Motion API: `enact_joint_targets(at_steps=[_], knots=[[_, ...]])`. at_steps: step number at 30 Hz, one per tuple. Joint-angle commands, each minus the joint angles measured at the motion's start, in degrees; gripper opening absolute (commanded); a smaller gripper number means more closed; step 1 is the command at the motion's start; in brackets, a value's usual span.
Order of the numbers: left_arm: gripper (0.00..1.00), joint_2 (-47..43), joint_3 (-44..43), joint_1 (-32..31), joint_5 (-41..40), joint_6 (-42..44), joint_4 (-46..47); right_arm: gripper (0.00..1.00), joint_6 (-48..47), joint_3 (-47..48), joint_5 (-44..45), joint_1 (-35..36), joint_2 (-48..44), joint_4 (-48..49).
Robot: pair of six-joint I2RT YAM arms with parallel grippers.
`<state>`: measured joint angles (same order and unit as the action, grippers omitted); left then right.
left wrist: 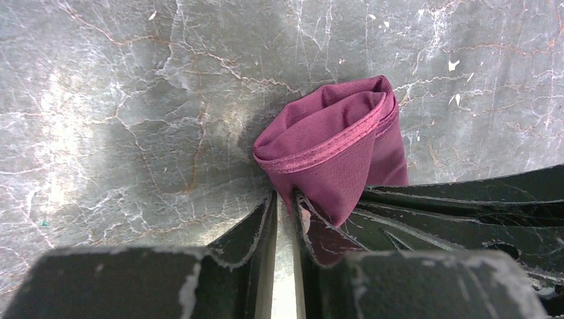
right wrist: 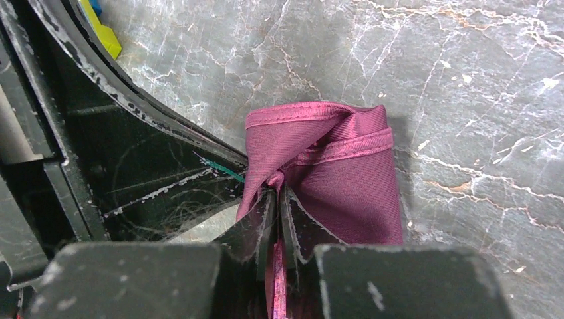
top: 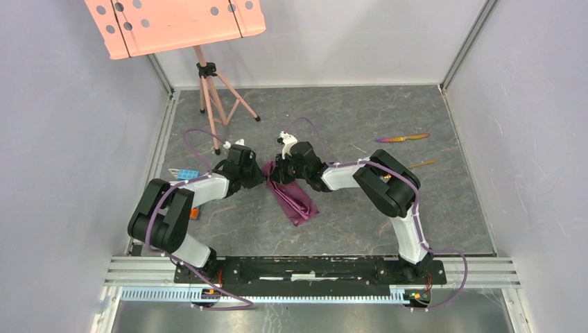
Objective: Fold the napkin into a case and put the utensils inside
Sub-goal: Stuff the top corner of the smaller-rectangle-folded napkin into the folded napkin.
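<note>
My right gripper pinches the napkin's corner into a crumpled nub; it should open and take the top layer along its hemmed edge point(right wrist: 294, 165).
The plum-purple napkin point(top: 298, 201) lies on the table as a narrow folded oblong, slanting from the grippers toward the near right. Both grippers meet at its far end. My left gripper point(left wrist: 284, 196) has its jaws almost together, nipping the cloth's edge point(left wrist: 332, 139) at the tips. My right gripper point(right wrist: 276, 189) is shut on a pinch of napkin point(right wrist: 332, 179), with cloth running down between its fingers. In the top view the left gripper point(top: 258, 173) and right gripper point(top: 279, 170) nearly touch. The iridescent knife point(top: 402, 137) and gold spoon point(top: 421, 164) lie far right, apart from the cloth.
A pink perforated stand point(top: 173, 21) on a tripod point(top: 211, 104) is at the back left. A small blue block point(top: 187, 173) and an orange piece point(top: 195, 213) sit by the left arm. Grey walls enclose the marbled table point(top: 347, 236) on three sides.
</note>
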<state>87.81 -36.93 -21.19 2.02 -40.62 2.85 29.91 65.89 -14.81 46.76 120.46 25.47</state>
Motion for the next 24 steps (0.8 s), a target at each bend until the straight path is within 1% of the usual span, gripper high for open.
enact_joint_targets(at_steps=[1,4,7,9,10,11,14,18,21,24], knots=[[0.21,0.4,0.9,-0.7,-0.6,-0.6,-0.5,0.12,4.5,2.2,2.8,2.2,-1.4,3.7],[0.21,-1.1,2.0,-0.7,-0.9,-0.5,-0.6,0.12,5.7,1.4,7.0,1.6,-1.6,2.8],[0.2,-1.6,3.0,-0.6,-0.9,-0.6,-0.2,0.13,7.7,-0.6,9.6,1.3,0.0,5.7],[0.2,-1.5,3.9,-0.6,-0.6,-0.8,0.4,0.14,10.5,-1.7,7.4,0.4,1.1,8.2],[0.2,-1.5,4.4,-0.6,-0.4,-0.9,0.5,0.15,12.3,-3.0,5.6,0.0,0.6,10.8],[0.2,-1.7,4.8,-0.7,-0.2,-1.0,0.6,0.15,12.6,-4.1,5.6,0.0,-0.5,11.8],[0.23,-3.3,6.3,-0.7,0.4,-1.4,0.9,0.17,8.2,-2.8,7.4,0.0,-3.6,7.2],[0.23,-4.5,6.4,-0.6,0.9,-1.6,1.0,0.16,8.9,-3.7,5.7,-0.6,-5.5,8.3],[0.23,-4.6,6.5,-0.8,1.3,-2.0,1.8,0.16,9.6,-2.5,5.5,0.2,-3.8,8.6],[0.23,-3.8,5.8,-0.9,1.2,-1.8,1.6,0.16,10.3,-0.6,5.2,0.4,0.7,8.7]])
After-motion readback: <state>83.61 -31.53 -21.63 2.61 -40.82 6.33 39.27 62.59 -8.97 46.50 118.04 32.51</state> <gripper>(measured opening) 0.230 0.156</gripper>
